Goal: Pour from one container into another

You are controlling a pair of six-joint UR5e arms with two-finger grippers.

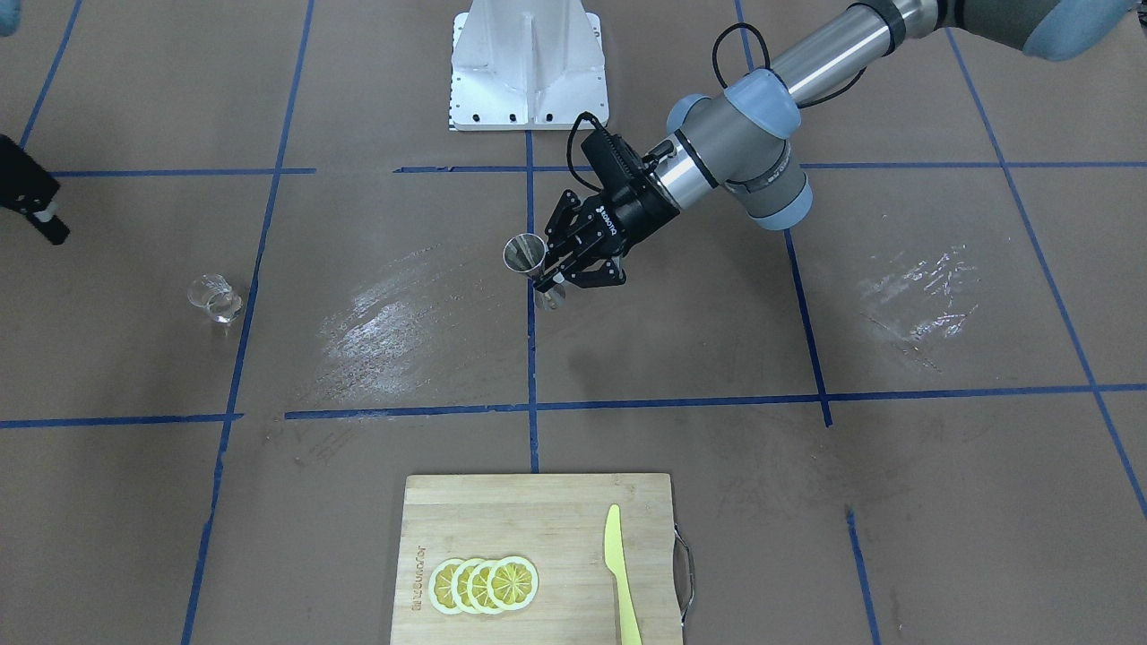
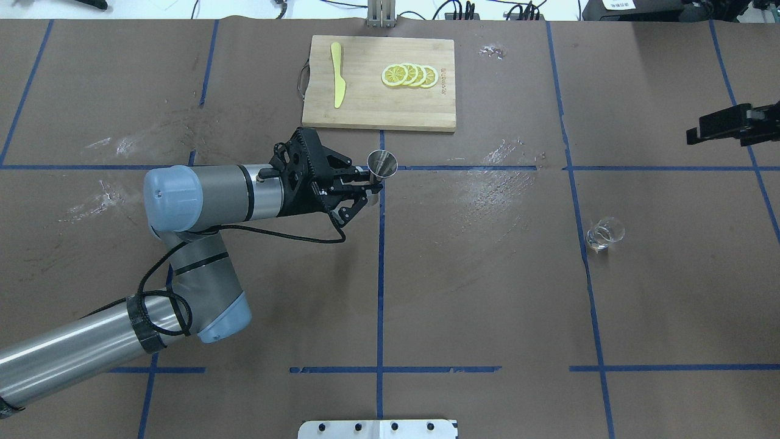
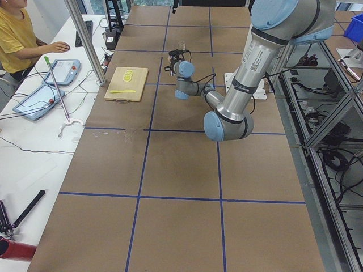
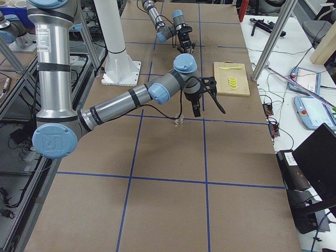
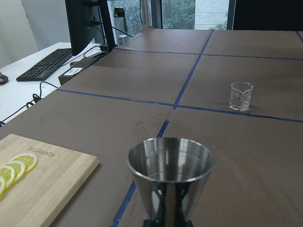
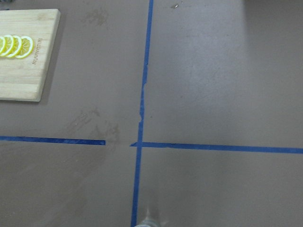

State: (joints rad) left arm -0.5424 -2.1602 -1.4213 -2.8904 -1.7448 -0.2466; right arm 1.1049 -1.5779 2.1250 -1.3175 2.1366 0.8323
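Observation:
I move my right gripper to the small clear cup next and close it on the cup's sides (image 1: 219,299) (image 6: 147,222) below its rim.
My left gripper (image 2: 367,181) is shut on the waist of the metal jigger (image 2: 382,164), which it holds upright above the table, near the middle, with its mouth up. The jigger (image 5: 170,177) fills the lower part of the left wrist view. The small clear cup (image 2: 604,235) stands alone far to the right on the brown table, also visible as the cup (image 5: 241,96) and the cup (image 1: 215,297). My right gripper (image 4: 208,109) hangs open and empty well beyond the cup, one of its fingers (image 2: 701,131) at the overhead view's right edge.
A wooden cutting board (image 2: 365,110) with lemon slices (image 2: 409,75) and a yellow knife (image 2: 337,82) lies at the far side, just behind the jigger. The robot's white base plate (image 1: 529,67) is on the near side. A seated person (image 3: 20,34) is beside the table's end.

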